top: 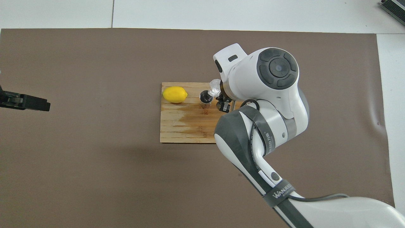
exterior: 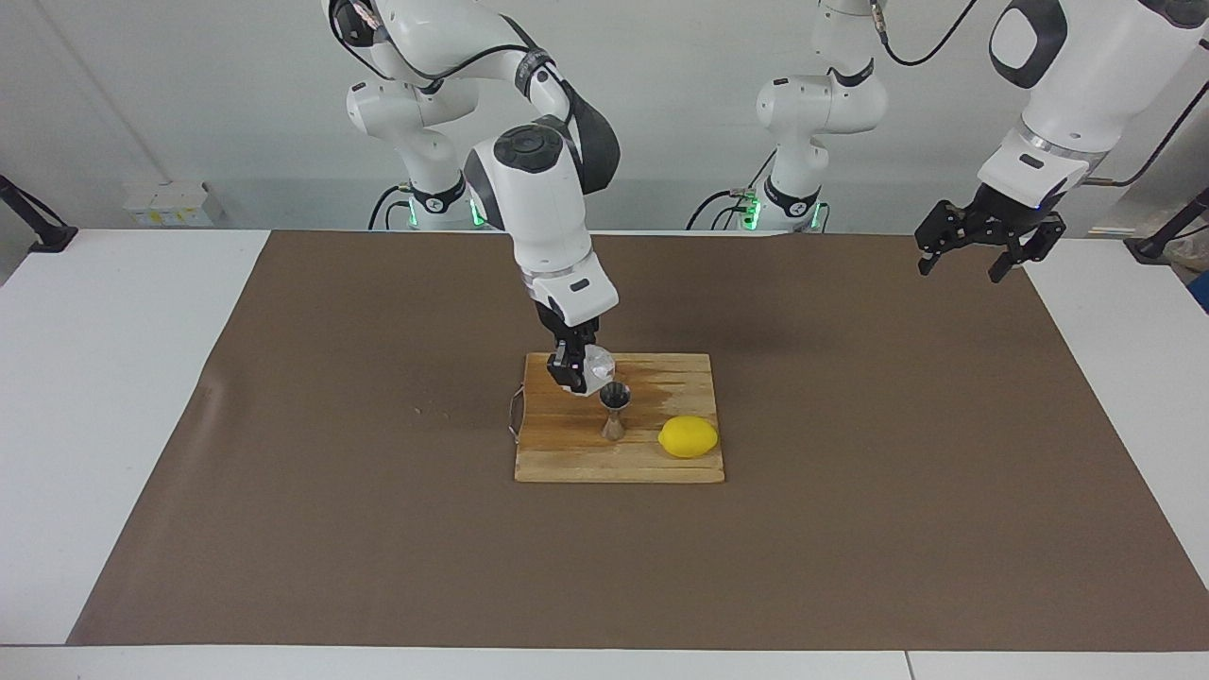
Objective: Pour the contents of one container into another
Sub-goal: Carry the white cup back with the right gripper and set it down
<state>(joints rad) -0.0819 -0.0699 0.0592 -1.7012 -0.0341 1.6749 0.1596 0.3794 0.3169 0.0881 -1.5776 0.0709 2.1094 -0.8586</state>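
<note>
I should release the glass tumbler with my right gripper on the brown mat (top: 290, 113), past the board's end farthest from the lemon.
My right gripper (exterior: 584, 373) is shut on the small clear glass tumbler (exterior: 599, 363) and holds it tilted just above the silver hourglass jigger (exterior: 615, 412). The jigger stands upright on a wooden cutting board (exterior: 567, 455). In the overhead view the tumbler (top: 214, 86) leans toward the jigger (top: 205, 97), with the right gripper (top: 220, 96) partly hidden under the arm's wrist. My left gripper (exterior: 965, 266) is open and empty, and waits raised over the mat's edge at the left arm's end of the table; its tip shows in the overhead view (top: 38, 104).
A yellow lemon (exterior: 688, 436) lies on the board beside the jigger, toward the left arm's end. A darker wet patch (exterior: 672, 378) marks the board nearer to the robots. A brown mat (exterior: 850, 529) covers the table.
</note>
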